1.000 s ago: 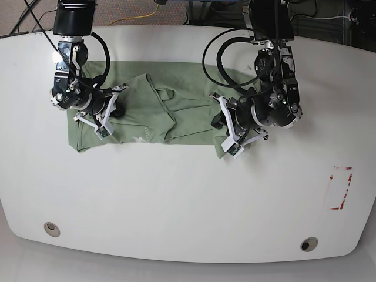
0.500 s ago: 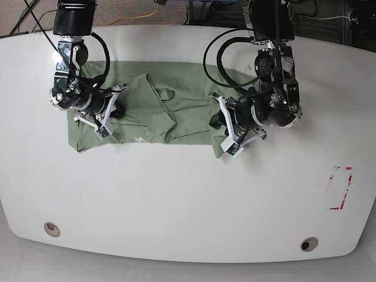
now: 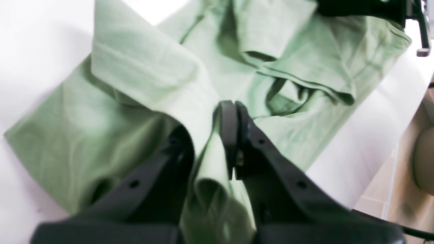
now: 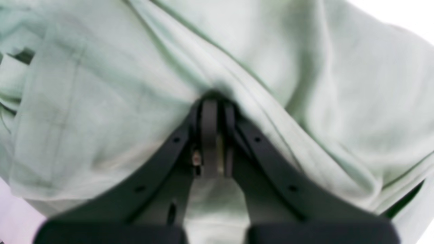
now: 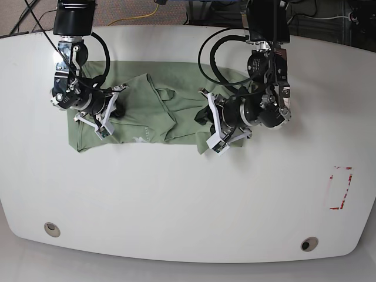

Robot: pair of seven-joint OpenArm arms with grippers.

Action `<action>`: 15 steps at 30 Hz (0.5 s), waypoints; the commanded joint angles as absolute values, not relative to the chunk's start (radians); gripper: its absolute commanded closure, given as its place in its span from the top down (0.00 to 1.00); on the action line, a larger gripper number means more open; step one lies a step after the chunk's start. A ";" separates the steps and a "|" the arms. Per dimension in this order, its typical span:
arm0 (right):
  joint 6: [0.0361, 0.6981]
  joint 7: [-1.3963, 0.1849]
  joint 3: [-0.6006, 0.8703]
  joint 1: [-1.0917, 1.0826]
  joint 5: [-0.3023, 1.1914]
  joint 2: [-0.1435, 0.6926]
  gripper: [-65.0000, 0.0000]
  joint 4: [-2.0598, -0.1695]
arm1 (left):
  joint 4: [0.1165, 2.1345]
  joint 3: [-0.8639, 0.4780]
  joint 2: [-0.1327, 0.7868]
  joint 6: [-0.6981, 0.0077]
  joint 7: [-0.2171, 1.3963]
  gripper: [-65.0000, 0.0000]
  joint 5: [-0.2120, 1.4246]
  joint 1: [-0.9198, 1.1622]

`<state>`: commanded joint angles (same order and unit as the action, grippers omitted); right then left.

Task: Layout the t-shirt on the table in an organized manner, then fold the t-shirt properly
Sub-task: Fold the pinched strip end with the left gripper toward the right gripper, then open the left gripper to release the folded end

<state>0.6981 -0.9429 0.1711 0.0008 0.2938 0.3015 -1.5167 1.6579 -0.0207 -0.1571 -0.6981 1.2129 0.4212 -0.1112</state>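
Observation:
The fold in my left gripper is at a slant over the far edge of the t-shirt, so I should put it down and grab the t-shirt closer to its middle (image 5: 188,124).
The pale green t-shirt (image 5: 187,79) lies wrinkled across the far half of the white table (image 5: 176,194), with its right end folded in toward the middle. My left gripper (image 5: 205,117) is at that right end. In the left wrist view it (image 3: 211,122) is shut on a raised fold of the t-shirt (image 3: 142,71). My right gripper (image 5: 116,110) is over the shirt's left part. The right wrist view shows it (image 4: 212,110) shut, with a ridge of the t-shirt (image 4: 101,84) bunched at its tips.
A red tape rectangle (image 5: 339,188) marks the table's right side. Two round grommet holes (image 5: 51,228) (image 5: 309,244) sit near the front edge. Cables and floor lie beyond the far edge.
My left gripper has moved leftward in the base view, dragging the shirt's right end toward the middle. The right arm has stayed in place.

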 joint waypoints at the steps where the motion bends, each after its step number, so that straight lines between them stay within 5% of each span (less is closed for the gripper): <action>1: 0.698 -0.943 0.171 0.001 0.294 0.302 0.04 -1.517 | 1.658 -0.021 -0.157 -0.698 1.213 0.04 0.421 -0.114; 10: 0.698 -0.943 0.171 0.001 0.294 0.302 0.04 -1.517 | 1.664 -0.021 -0.157 -0.698 1.219 0.70 0.526 -0.124; 15: 0.698 -0.943 0.170 -0.001 0.294 0.302 0.04 -1.517 | 1.678 -0.022 -0.157 -0.698 1.288 0.65 0.595 -0.165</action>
